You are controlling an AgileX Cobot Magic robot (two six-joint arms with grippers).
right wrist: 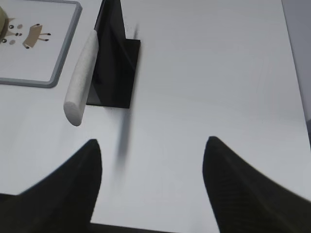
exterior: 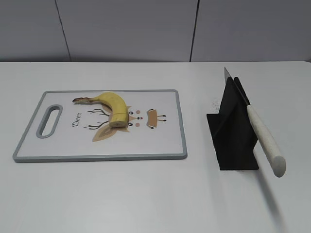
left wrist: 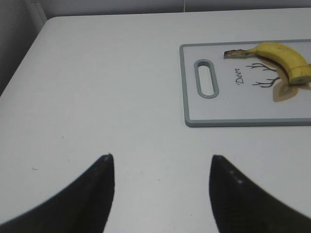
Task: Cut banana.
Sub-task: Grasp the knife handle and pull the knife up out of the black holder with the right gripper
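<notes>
The robot's right gripper needs to close on the middle of the knife's white handle (exterior: 265, 139) (right wrist: 82, 76), because the knife has to come out of the black stand to cut the banana.
The banana (exterior: 112, 106) is a short curved yellow piece with a dark stem at its left and a flat cut end facing the front. It lies on the white cutting board (exterior: 146, 141) with a grey rim. It also shows in the left wrist view (left wrist: 284, 57), on the board (left wrist: 228, 104). A knife with a white handle (exterior: 265, 141) rests slanted in a black stand (exterior: 233, 131); both show in the right wrist view, handle (right wrist: 82, 77) and stand (right wrist: 114, 68). My left gripper (left wrist: 160, 160) is open and empty over bare table. My right gripper (right wrist: 151, 145) is open and empty, near the knife handle.
The board has a handle slot (exterior: 48, 121) at its left and printed tan deer drawings (exterior: 154, 118). The white table (exterior: 146, 194) runs back to a grey wall. Its left edge (left wrist: 29, 53) shows in the left wrist view.
</notes>
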